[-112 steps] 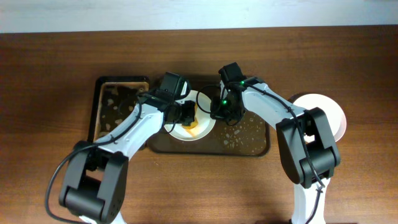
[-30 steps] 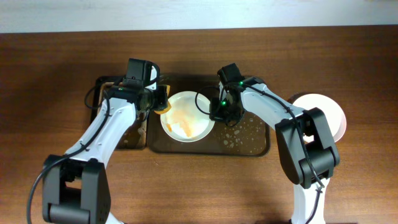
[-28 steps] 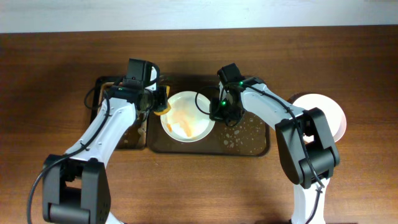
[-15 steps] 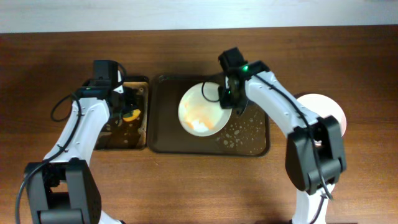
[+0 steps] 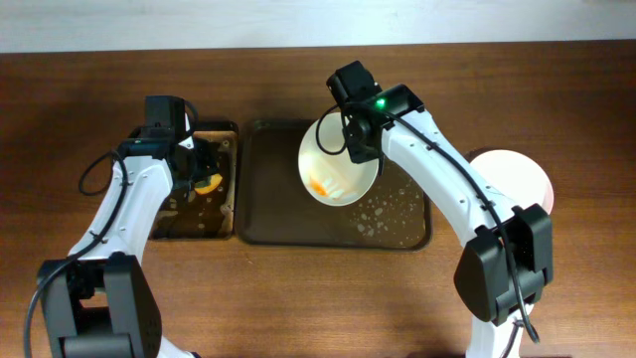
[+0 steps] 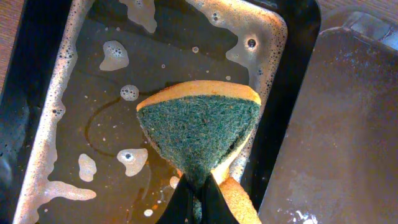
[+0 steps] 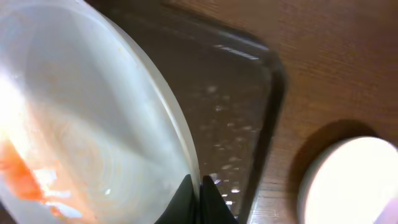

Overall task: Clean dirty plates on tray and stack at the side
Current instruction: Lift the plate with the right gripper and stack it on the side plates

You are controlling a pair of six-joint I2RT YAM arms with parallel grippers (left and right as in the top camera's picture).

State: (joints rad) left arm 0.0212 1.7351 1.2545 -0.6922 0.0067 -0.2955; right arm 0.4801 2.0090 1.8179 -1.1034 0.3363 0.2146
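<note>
The robot's right gripper will release the sauce-streaked plate, now tilted above the brown tray, on top of the white plate (image 5: 508,191) (image 7: 360,190) next to the brown tray.
My right gripper (image 5: 355,147) (image 7: 199,186) is shut on the rim of a white plate (image 5: 336,167) (image 7: 81,137) and holds it tilted above the dark brown tray (image 5: 268,214) (image 7: 249,112). The plate carries orange-red sauce streaks low in its bowl. A clean white plate (image 5: 522,179) (image 7: 354,180) lies on the table to the right of the tray. My left gripper (image 5: 195,177) (image 6: 200,190) is shut on a yellow sponge (image 6: 199,127) (image 5: 207,183) with a green scrub face, over the black tray of soapy water (image 5: 224,204) (image 6: 37,124).
The black tray (image 6: 298,37) sits close against the brown tray's left side (image 6: 348,137). Water droplets and foam lie on the brown tray's floor (image 5: 383,214). Bare wooden table (image 5: 318,298) surrounds both trays.
My left gripper carried the sponge from the plate to the black tray. My right gripper lifted the plate off the brown tray and tilted it up, shifting it right.
</note>
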